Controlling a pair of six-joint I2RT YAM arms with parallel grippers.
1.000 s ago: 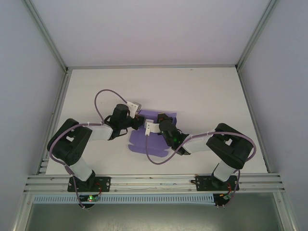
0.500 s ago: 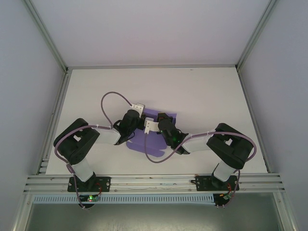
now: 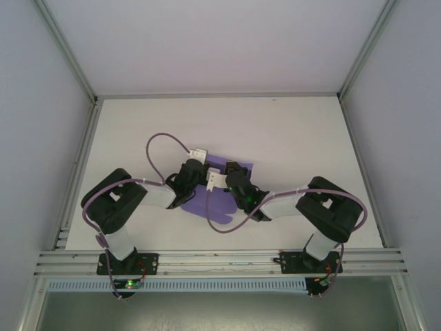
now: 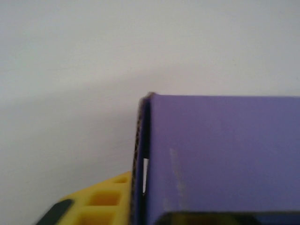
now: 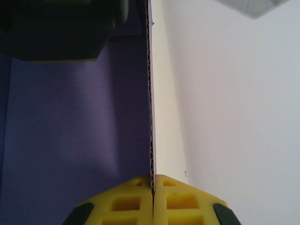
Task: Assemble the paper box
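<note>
Next, I open my left gripper, which sits deep in the box's corner with one finger under the purple panel, then back out and pinch the box's side (image 5: pixel 151 101) farther back.
The paper box (image 3: pixel 215 204) is lavender-purple card lying at the middle of the white table, partly folded, between my two grippers. My left gripper (image 3: pixel 196 181) is at its left side. In the left wrist view a raised purple panel (image 4: pixel 220 150) stands edge-on against one yellow finger (image 4: pixel 101 201), and the left gripper (image 4: pixel 140 190) is shut on it; the other finger is hidden behind the card. My right gripper (image 3: pixel 230 168) is at the box's far right part. Its yellow fingers are pressed together on a panel's corrugated edge, so the right gripper (image 5: pixel 153 182) is shut on the box (image 5: pixel 70 122).
The white table (image 3: pixel 310 145) stretches wide behind and to both sides of the box. Aluminium frame rails (image 3: pixel 220 261) run along the near edge and up the sides. Purple cables (image 3: pixel 157 141) loop above the left wrist and below the right forearm.
The left arm has swung to the right and inward with its panel, and the sheet's left side now looks narrower. The right gripper has stayed where it was.
</note>
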